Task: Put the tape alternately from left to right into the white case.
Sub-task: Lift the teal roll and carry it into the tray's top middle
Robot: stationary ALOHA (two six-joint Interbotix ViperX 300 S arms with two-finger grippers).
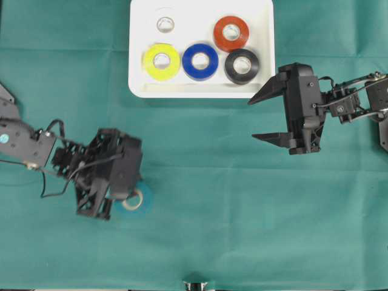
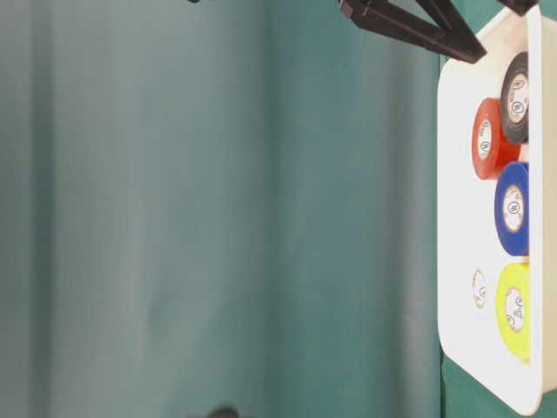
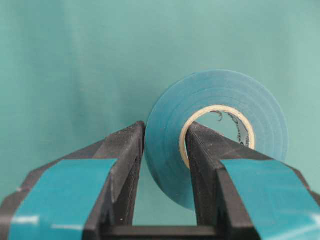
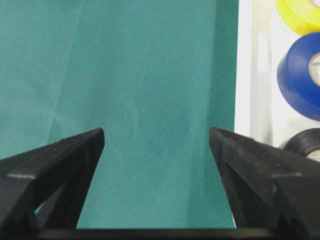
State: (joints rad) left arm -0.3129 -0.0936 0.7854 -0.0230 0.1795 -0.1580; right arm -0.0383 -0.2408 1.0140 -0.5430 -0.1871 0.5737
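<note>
Next, my left gripper lets go of the teal tape between the white tape and the red tape (image 1: 194, 33) in the white case.
The teal tape (image 3: 220, 92) is held above the green cloth at the lower left, and my left gripper (image 3: 165, 131) is shut on its wall, one finger outside and one inside the pale core. From overhead the gripper (image 1: 127, 195) covers only part of that roll (image 1: 144, 202). The white case (image 1: 260, 18) at the top holds the white (image 1: 164, 24), red (image 1: 231, 33), yellow (image 1: 161, 61), blue (image 1: 200, 61) and black (image 1: 242, 65) rolls. My right gripper (image 1: 252, 120) hangs open and empty just off the case's lower right corner; its wrist view shows cloth between the fingers (image 4: 156, 131).
The case's rim (image 4: 245, 75) runs down the right side of the right wrist view, with blue tape (image 4: 300, 82) and black tape (image 4: 305, 142) behind it. Green cloth (image 1: 230, 212) covers the table. In the table-level view the case (image 2: 461, 218) is at the right.
</note>
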